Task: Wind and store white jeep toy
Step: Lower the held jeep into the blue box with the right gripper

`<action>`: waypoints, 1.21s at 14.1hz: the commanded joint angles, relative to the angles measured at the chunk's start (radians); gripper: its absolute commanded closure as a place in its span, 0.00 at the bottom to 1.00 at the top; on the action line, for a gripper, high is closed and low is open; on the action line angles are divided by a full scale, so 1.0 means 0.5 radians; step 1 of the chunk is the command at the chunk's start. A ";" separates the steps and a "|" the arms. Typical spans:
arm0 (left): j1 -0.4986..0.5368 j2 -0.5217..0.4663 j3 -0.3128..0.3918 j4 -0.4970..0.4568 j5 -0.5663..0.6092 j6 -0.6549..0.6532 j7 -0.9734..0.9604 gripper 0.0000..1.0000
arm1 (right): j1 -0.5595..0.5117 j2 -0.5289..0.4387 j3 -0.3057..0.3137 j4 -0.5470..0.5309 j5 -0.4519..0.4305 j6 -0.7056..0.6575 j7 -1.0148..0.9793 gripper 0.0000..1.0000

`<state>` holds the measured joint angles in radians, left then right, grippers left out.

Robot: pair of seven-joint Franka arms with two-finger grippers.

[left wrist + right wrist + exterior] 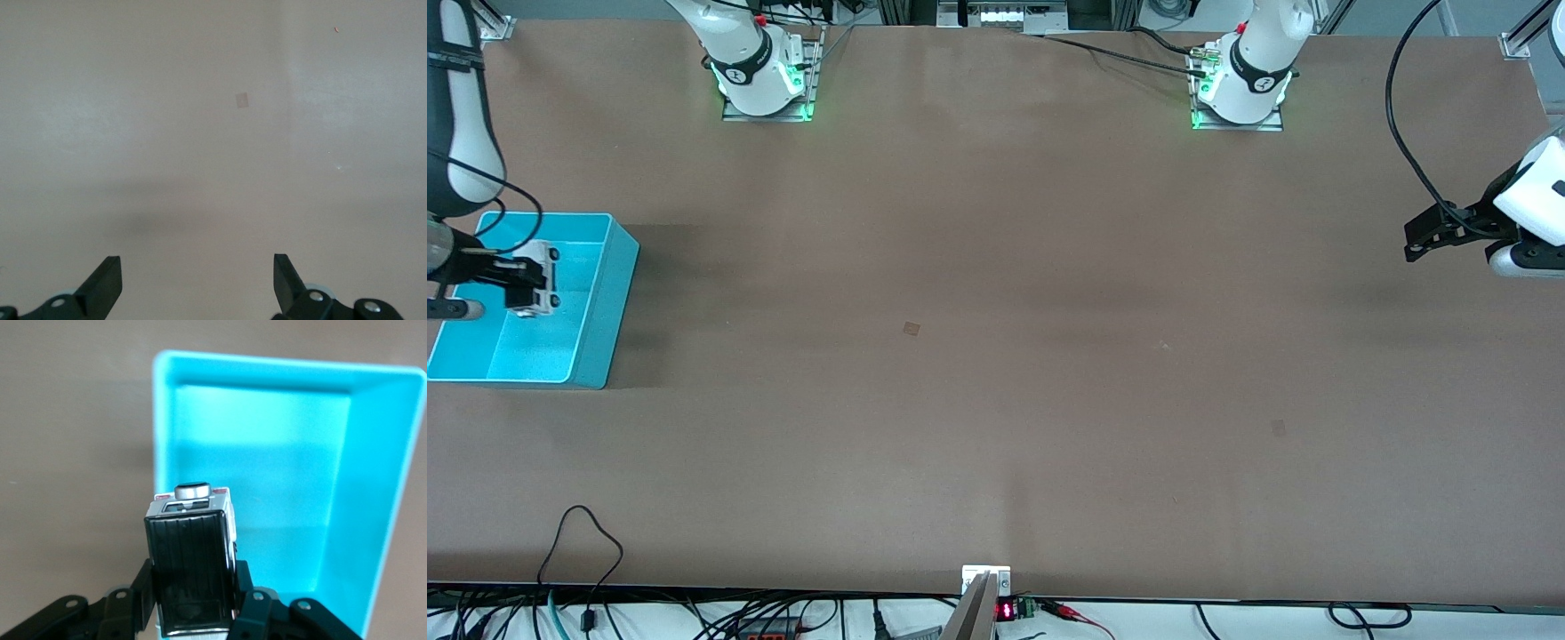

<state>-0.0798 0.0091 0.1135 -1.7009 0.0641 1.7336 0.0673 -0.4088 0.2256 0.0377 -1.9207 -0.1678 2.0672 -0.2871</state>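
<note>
Next, my right gripper releases the white jeep toy, now held over the turquoise bin, on the bottom of the turquoise bin, by the bin's side [575, 284] [253, 547] nearest the middle of the table.
My right gripper [527, 283] is shut on the white jeep toy [541, 280] and holds it in the air over the turquoise bin [618, 293] at the right arm's end of the table. In the right wrist view the jeep's black ribbed roof [190, 570] sits between the fingers, over the bin's rim [160, 420]. The bin's floor is bare. My left gripper [1412, 244] is open and empty, up in the air over the left arm's end of the table; its fingertips [107, 277] show over bare table.
The brown table [996, 356] spreads wide between the two arms. Cables hang along the table edge nearest the front camera [587, 569].
</note>
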 commanded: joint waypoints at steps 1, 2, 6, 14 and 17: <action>0.006 0.000 0.000 0.036 0.031 -0.043 0.046 0.00 | -0.084 -0.028 0.032 -0.158 -0.042 0.175 0.037 1.00; 0.009 0.000 0.000 0.036 0.031 -0.043 0.046 0.00 | -0.112 -0.022 0.032 -0.232 -0.042 0.273 0.037 1.00; 0.009 -0.003 0.000 0.036 0.031 -0.068 0.046 0.00 | -0.186 0.085 0.032 -0.300 -0.039 0.436 0.034 1.00; 0.009 -0.003 -0.003 0.039 0.034 -0.068 0.046 0.00 | -0.314 0.285 0.035 -0.309 -0.032 0.639 -0.039 1.00; 0.012 -0.003 -0.003 0.039 0.031 -0.068 0.050 0.00 | -0.315 0.316 0.035 -0.309 -0.032 0.648 -0.046 0.77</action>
<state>-0.0789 0.0091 0.1142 -1.7002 0.0642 1.7219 0.0673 -0.5474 0.3857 0.0380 -2.0700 -0.1687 2.3796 -0.2980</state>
